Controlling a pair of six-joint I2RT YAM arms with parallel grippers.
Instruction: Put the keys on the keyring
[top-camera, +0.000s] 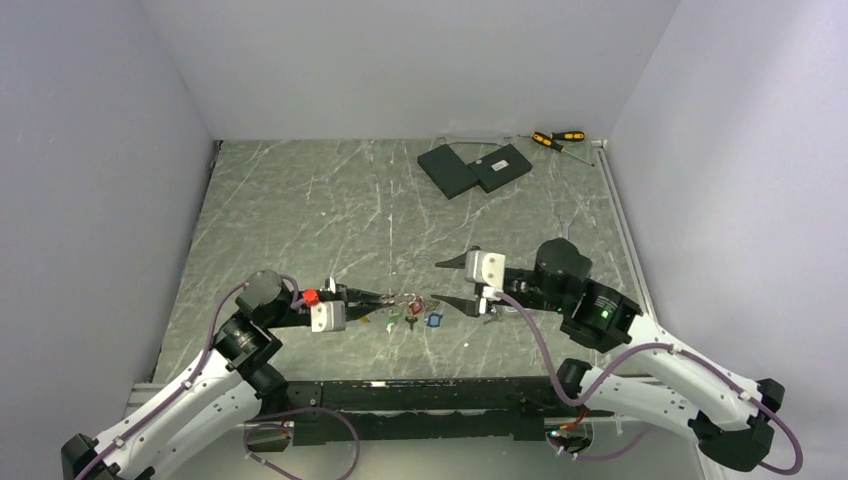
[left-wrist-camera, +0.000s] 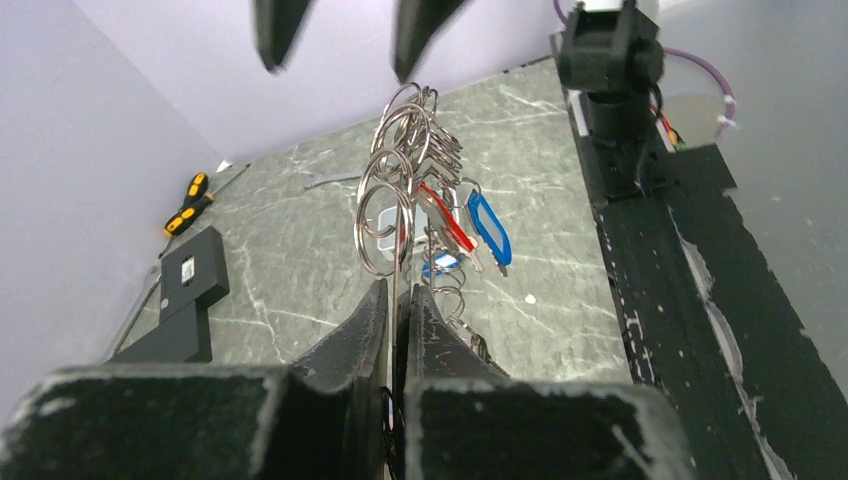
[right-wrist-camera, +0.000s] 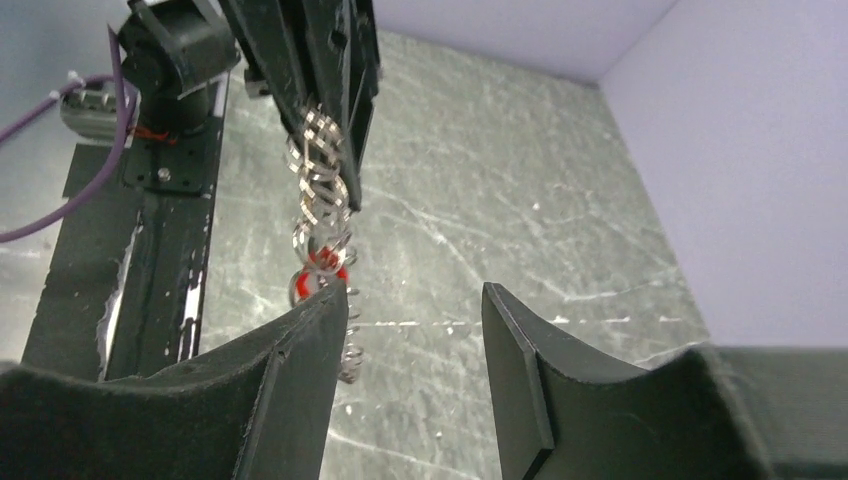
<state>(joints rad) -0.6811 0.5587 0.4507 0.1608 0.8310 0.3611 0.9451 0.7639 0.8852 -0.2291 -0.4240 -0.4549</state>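
The keyring hangs edge-on next to my right gripper's open fingers, so next my left gripper tips the keyring before my right gripper grabs its blue-tagged side (top-camera: 433, 318).
The keyring (left-wrist-camera: 398, 175) is a big flat metal hoop with small rings along its edge, and it hangs upright above the table. My left gripper (left-wrist-camera: 398, 298) is shut on its flat metal hoop. Keys dangle from it: a blue-tagged one (left-wrist-camera: 488, 225) and a red one (left-wrist-camera: 446, 222). From above, the keyring (top-camera: 407, 301) sits between both grippers, with blue (top-camera: 434, 320), red (top-camera: 412, 323) and green (top-camera: 392, 321) keys beneath. My right gripper (top-camera: 452, 284) is open just right of the bunch. In the right wrist view, the right gripper (right-wrist-camera: 415, 295) holds nothing, and the rings (right-wrist-camera: 322, 185) with a red tag (right-wrist-camera: 318, 276) lie beyond its left finger.
Two black flat slabs (top-camera: 474, 167) lie at the back of the table, with yellow-and-black screwdrivers (top-camera: 558, 138) in the far right corner. A black rail (top-camera: 430, 395) runs along the near edge. White walls close in the left, back and right sides.
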